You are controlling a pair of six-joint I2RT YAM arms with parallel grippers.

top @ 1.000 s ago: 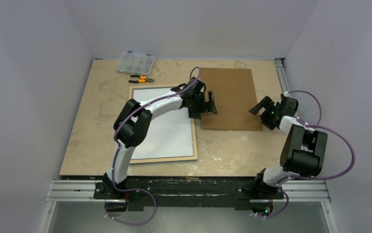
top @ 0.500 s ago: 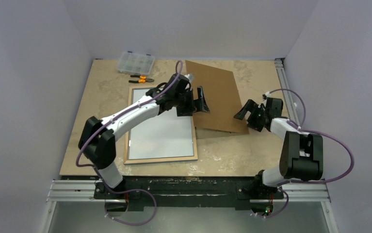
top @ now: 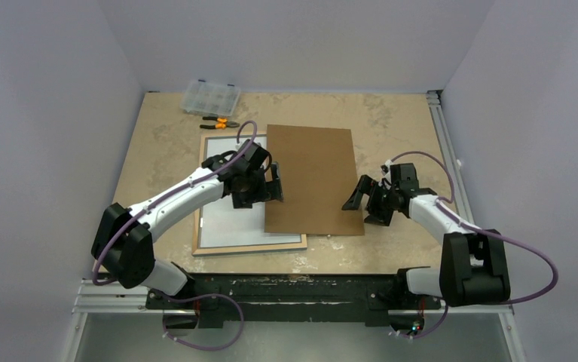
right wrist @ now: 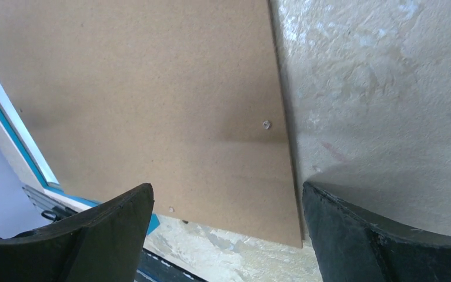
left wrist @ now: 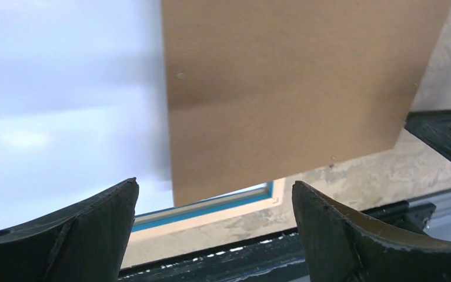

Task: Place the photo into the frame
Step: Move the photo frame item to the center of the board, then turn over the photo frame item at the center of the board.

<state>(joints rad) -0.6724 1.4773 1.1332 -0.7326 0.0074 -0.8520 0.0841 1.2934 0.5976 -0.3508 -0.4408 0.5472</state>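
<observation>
The robot's right gripper needs to close on the middle of the backing board's outer edge point(top: 359, 196) point(right wrist: 290, 132), the edge beside the bare marbled tabletop.
The frame point(top: 249, 246) lies on the table with its light wood back up; a blue inner edge shows in the left wrist view point(left wrist: 211, 207). The photo point(top: 229, 217) lies in it, plain white back up, also seen in the left wrist view point(left wrist: 64, 88). A brown cardboard backing board point(top: 312, 177) lies over the frame's right part. My left gripper point(top: 273, 184) is open and empty at the board's left edge. My right gripper point(top: 358, 200) is open and empty at the board's right edge. In the right wrist view the board point(right wrist: 152, 100) fills the space ahead of the jaws.
A clear plastic organiser box point(top: 210, 96) and orange-handled pliers point(top: 220, 121) lie at the back left. A metal rail point(top: 440, 128) runs along the table's right edge. Bare marbled tabletop point(right wrist: 376, 88) lies right of the board.
The backing board has slid left from beside the frame to overlap its right part and lies square. Both grippers have moved left and nearer with it.
</observation>
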